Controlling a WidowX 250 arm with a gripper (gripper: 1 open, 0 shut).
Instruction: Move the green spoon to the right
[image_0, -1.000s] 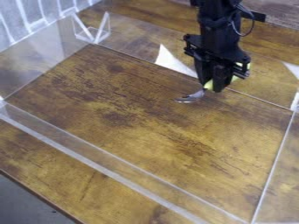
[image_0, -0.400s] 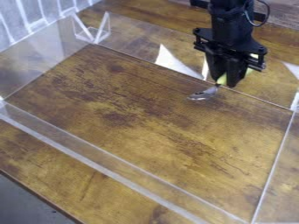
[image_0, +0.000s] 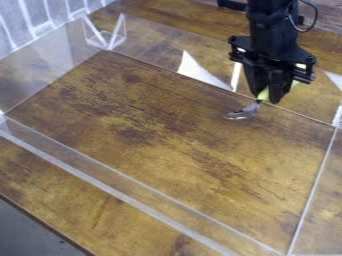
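Note:
Next, my gripper lets go of the green spoon on the bare wood (image_0: 282, 138) by the back corner of the tabletop, just in front of the arm.
The green spoon (image_0: 254, 105) hangs at a slant in the camera view, at the right rear of the wooden surface. Its yellow-green handle sits between the black fingers and its silver bowl (image_0: 241, 113) points down, at or just above the wood. My gripper (image_0: 269, 92) is shut on the handle, pointing steeply downward from the black arm above.
A clear plastic wall (image_0: 147, 190) borders the wooden tabletop at the front and left, with another clear edge (image_0: 318, 180) at the right. A white triangular piece (image_0: 195, 68) lies just left of the arm. A clear stand (image_0: 104, 33) is at the back.
The gripper has shifted to the right with the spoon in it. The spoon's bowl has travelled along with it over the wood.

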